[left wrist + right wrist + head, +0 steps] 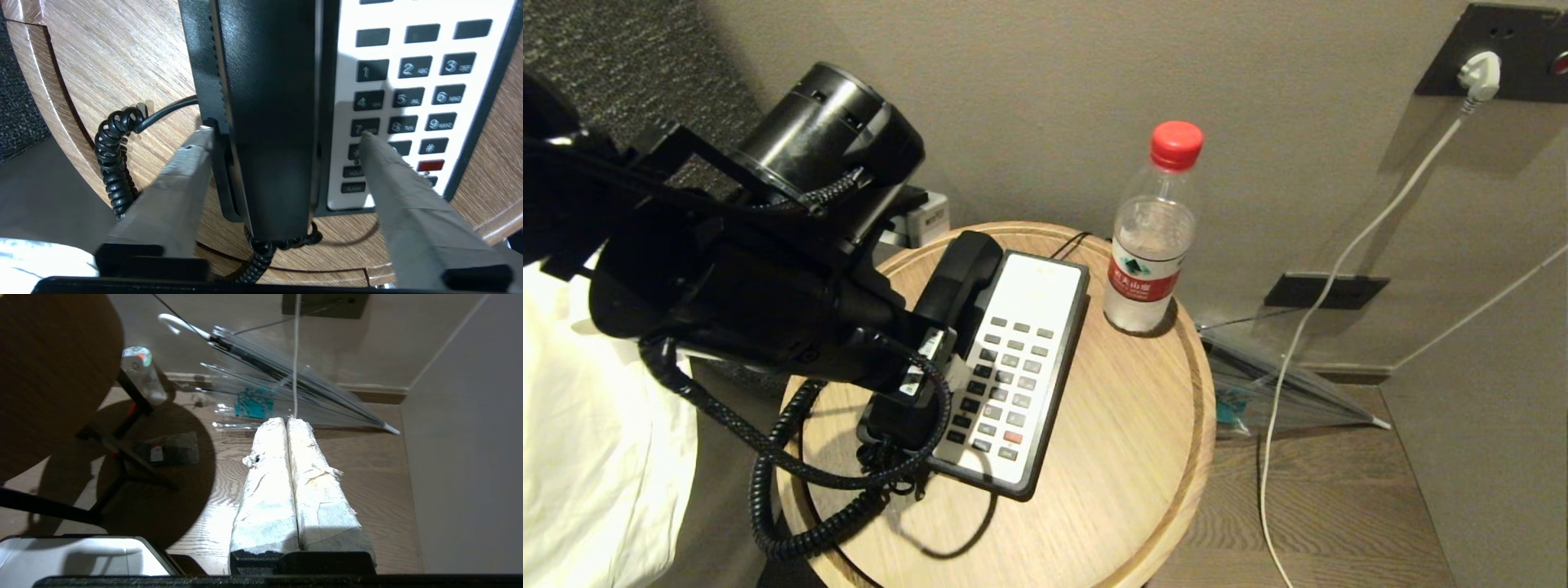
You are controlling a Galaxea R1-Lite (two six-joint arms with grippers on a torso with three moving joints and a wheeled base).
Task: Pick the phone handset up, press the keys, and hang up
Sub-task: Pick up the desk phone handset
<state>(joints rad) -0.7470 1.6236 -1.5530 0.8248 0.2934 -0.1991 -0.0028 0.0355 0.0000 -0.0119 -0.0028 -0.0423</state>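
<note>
Next, my left gripper moves up and closes around the handset's middle [943,305] before lifting, as it now straddles the handset's lower end, deep in the cradle.
The glossy black phone handset [957,276] lies in its cradle along the left side of the phone base [1058,384], on a round wooden table [1127,474]. Its coiled cord [768,482] loops off the table's near-left edge. My left gripper [284,134] is open and straddles the handset's [269,102] lower end. One finger [179,183] sits beside the base's outer edge, the other [400,192] over the keys [408,98] near the 7. Neither finger grips the handset. In the head view this gripper [923,363] is partly hidden by the arm. My right gripper [288,418] is shut, parked low above the floor.
A water bottle [1152,237] with a red cap stands on the table just behind the phone's right side. A clear folded umbrella [1282,392] lies on the floor to the right, and a white cable [1298,343] hangs from the wall socket there. White bedding [596,457] is at the left.
</note>
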